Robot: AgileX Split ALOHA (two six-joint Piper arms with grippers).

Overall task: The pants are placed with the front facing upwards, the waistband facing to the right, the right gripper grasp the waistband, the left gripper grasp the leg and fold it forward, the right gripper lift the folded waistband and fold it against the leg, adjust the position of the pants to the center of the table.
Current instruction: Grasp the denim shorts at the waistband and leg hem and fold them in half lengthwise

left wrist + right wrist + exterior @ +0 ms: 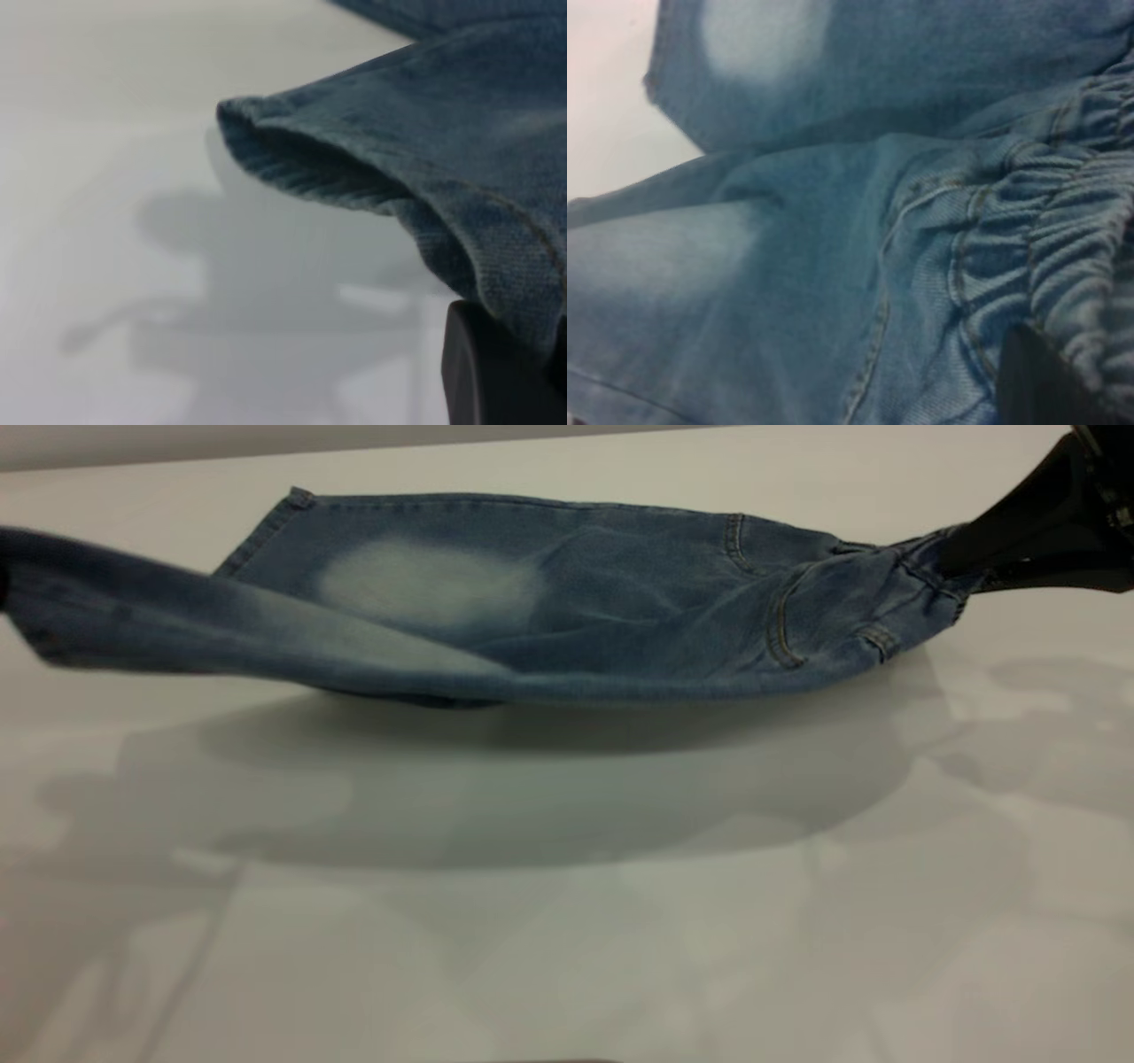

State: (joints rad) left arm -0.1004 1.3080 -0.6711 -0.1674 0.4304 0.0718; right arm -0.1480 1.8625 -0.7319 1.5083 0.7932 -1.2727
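The right gripper needs to release the waistband over the far half of the pants, not on the bare tabletop [953, 489] beyond it.
The blue denim pants [567, 602] hang stretched between both grippers above the white table [567, 921], sagging in the middle and casting a wide shadow. My right gripper [961, 558] at the upper right is shut on the gathered waistband [926, 571]. In the right wrist view the ruched waistband [1063, 230] runs over one dark finger [1036, 385]. The near leg [106, 611] is pulled off to the left edge. In the left wrist view my left gripper [527, 350] is shut on that leg's hem [354, 168], with denim draped over the one finger [483, 376] that shows. The far leg bears a pale oval patch [430, 584].
The table's far edge [354, 447] runs behind the pants. Bare tabletop stretches in front of and beside the pants, crossed only by shadows of the arms.
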